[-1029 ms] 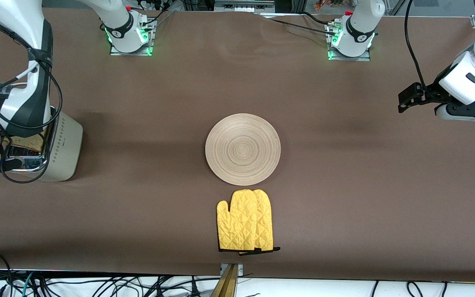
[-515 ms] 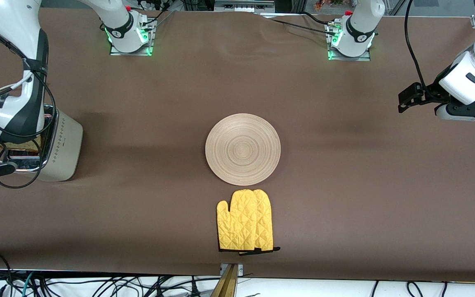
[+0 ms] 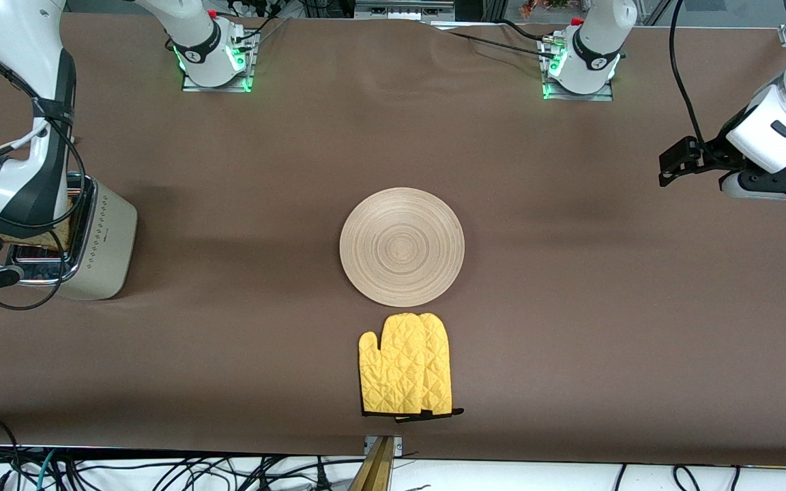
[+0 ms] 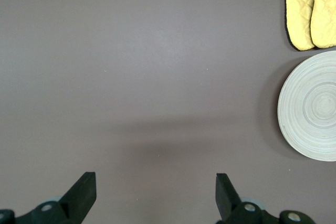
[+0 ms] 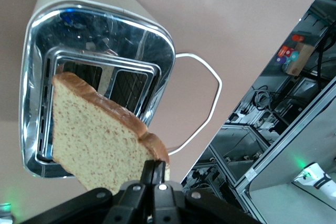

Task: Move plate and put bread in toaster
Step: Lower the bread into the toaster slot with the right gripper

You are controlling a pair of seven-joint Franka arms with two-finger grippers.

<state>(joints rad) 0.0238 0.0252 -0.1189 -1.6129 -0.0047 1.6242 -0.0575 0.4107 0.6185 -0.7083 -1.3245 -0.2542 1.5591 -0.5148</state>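
Note:
Next, my right gripper releases the bread in the toaster slot farther from the white cord (image 3: 46, 233) (image 5: 71, 113).
The cream toaster (image 3: 108, 240) stands at the right arm's end of the table, its chrome top (image 5: 157, 40) with two slots facing up. My right gripper (image 5: 160, 170) is shut on one crust corner of the bread (image 5: 97, 142). The slice hangs tilted just above the toaster's slots, and a strip of bread (image 3: 37, 239) shows under the right arm. The round wooden plate (image 3: 402, 246) lies bare at the table's middle. My left gripper (image 4: 156, 184) waits open over bare table at the left arm's end, holding nothing, with the plate (image 4: 310, 108) off to one side.
A pair of yellow oven mitts (image 3: 404, 372) lies beside the plate, nearer to the front camera, and also shows as mitts (image 4: 311, 9) in the left wrist view. The toaster's white cord (image 5: 207, 95) loops on the table next to it.
The right arm has shifted a little toward its end of the table, carrying the bread over the toaster's top. The left arm, plate and mitts have not moved.

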